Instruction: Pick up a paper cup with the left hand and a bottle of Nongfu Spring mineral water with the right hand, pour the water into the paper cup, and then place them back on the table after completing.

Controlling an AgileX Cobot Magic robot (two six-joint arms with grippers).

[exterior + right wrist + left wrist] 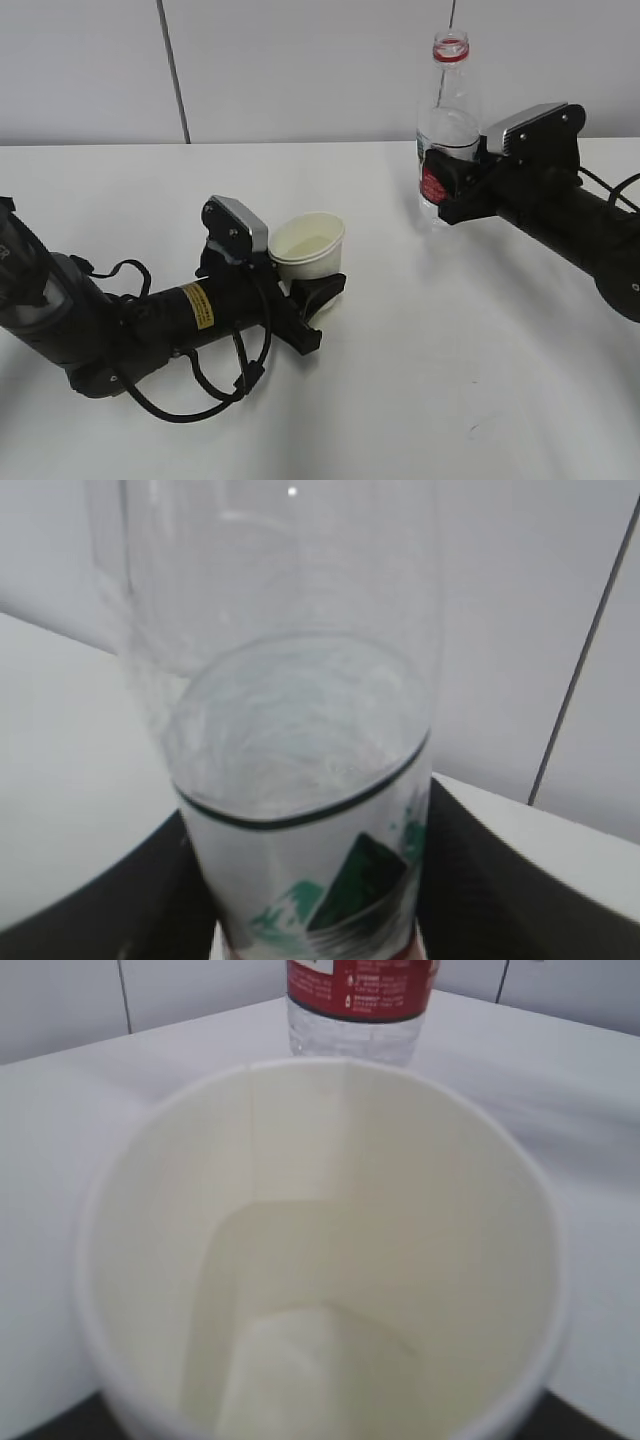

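Next, my left gripper lets go of the white paper cup on the open table just before the wall's dark seam [152,233].
The white paper cup [308,248] has water in it and sits between the fingers of my left gripper [318,290], the arm with the yellow sticker, low over the table [400,380]. The cup [320,1260] fills the left wrist view, mouth toward the camera. My right gripper [452,192] is shut on the lower part of the clear bottle [448,110], which is upright, has no cap and has a red label. Clear water [447,135] shows through the plastic. In the right wrist view the bottle [300,780] stands between two black fingers [490,880]. The bottle is to the right of the cup and farther back.
The white table [50,780] runs to a pale wall [300,70] at the back. Black cables [200,400] loop beside the left arm. The bottle's red label [360,990] shows just beyond the cup's rim in the left wrist view.
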